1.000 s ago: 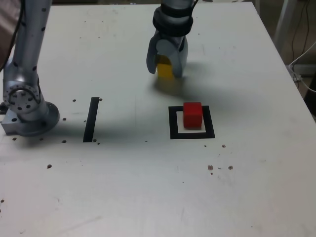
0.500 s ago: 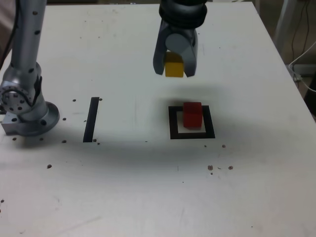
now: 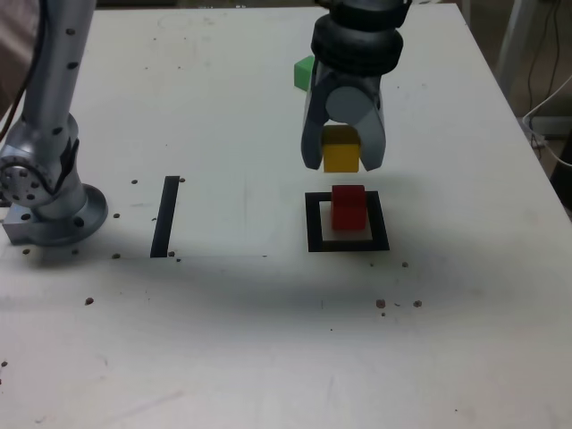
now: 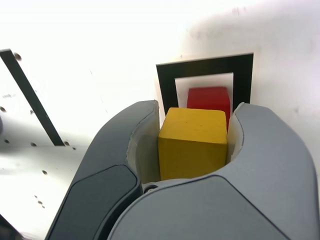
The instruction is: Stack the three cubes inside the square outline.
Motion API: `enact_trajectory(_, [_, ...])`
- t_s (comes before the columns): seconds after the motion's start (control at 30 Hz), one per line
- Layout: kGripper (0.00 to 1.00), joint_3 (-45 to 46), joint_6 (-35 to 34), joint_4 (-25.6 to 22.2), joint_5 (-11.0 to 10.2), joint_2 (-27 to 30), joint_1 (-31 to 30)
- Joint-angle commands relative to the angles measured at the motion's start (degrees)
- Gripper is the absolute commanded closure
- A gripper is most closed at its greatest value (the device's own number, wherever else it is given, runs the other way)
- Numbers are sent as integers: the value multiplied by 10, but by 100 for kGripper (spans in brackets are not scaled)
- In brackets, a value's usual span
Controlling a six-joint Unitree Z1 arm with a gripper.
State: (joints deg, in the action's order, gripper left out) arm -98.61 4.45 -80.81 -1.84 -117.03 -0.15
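Observation:
My gripper needs to set the yellow cube down and release it on top of the red cube point(image 3: 352, 187) point(image 4: 208, 99), within the black square outline. The yellow cube is now just behind and above it.
The red cube point(image 3: 349, 207) sits inside the square outline point(image 3: 312, 223) on the white table. My gripper point(image 3: 342, 159) hangs in the air just behind and above it, shut on the yellow cube point(image 3: 340, 149). In the wrist view the yellow cube point(image 4: 192, 141) is clamped between both grey fingers point(image 4: 132, 150), with the red cube point(image 4: 209, 99) and the square outline point(image 4: 202, 66) just beyond it. The green cube point(image 3: 304, 72) rests on the table farther back, partly hidden behind the arm.
A narrow black strip point(image 3: 165, 216) lies on the table at the exterior view's left. The arm's grey base point(image 3: 45, 192) stands at the far left edge. Small dark specks dot the tabletop point(image 3: 268, 340). Cables hang off the right side point(image 3: 545, 116).
The gripper lifted the yellow cube off the table and carried it forward and to the exterior view's right, toward the red cube. The green cube has come into sight behind the arm.

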Motion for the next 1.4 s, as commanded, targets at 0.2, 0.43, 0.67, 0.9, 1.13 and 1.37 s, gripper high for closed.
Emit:
enact_trajectory(0.2, [71, -4, -4, 1, 23, -21, -4])
enact_trajectory(0.43, [71, -8, -5, 5, 33, -41, -7])
enact_trajectory(0.67, [71, -12, -5, 11, 37, -56, -9])
enact_trajectory(0.9, [71, -13, -5, 12, 34, -60, -9])
enact_trajectory(1.13, [65, -10, -5, 15, 32, -63, -9])
enact_trajectory(1.37, [15, -3, 0, 22, 32, -65, -7])
